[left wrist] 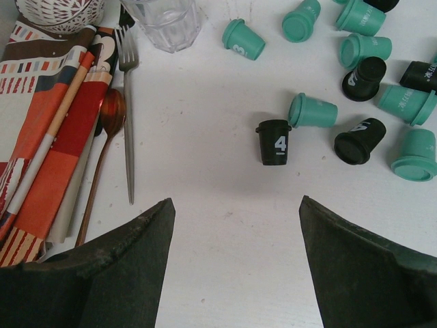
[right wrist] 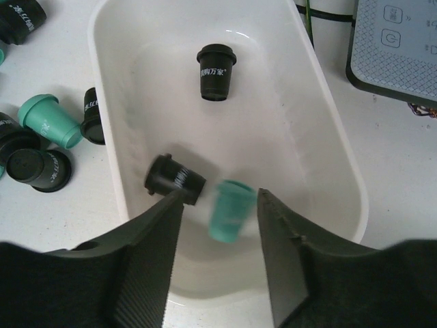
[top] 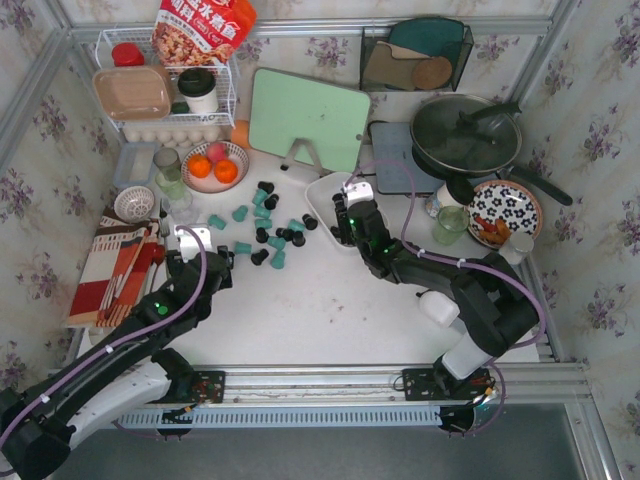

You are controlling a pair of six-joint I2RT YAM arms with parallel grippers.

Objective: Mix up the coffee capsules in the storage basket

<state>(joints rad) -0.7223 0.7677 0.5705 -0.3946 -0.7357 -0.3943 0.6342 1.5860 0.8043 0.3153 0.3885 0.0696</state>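
Note:
The black capsule nearest the fork is next for my left gripper, which should go to it and close on the capsule's narrow body (left wrist: 274, 151), below its rim.
The white storage basket (top: 318, 192) stands right of centre; in the right wrist view its wall (right wrist: 328, 137) curves round two black capsules (right wrist: 217, 72) (right wrist: 174, 180). My right gripper (top: 346, 218) (right wrist: 220, 194) hangs open over the basket. A blurred teal capsule (right wrist: 229, 210) is falling into the basket below its fingers, touching neither. Several teal and black capsules (top: 268, 225) lie scattered on the table left of the basket. My left gripper (top: 222, 268) (left wrist: 234, 201) is open and empty, low over bare table. A black capsule marked 4 (left wrist: 275, 142) and a teal one (left wrist: 312, 111) lie just ahead of it.
A striped cloth (left wrist: 41, 123) with a fork (left wrist: 128, 102) and spoon lies left of the left gripper, a glass (left wrist: 164, 17) beyond. A fruit bowl (top: 214, 165), green cutting board (top: 308, 118), hob (top: 400, 160), pan (top: 465, 135) and patterned plate (top: 503, 212) ring the back.

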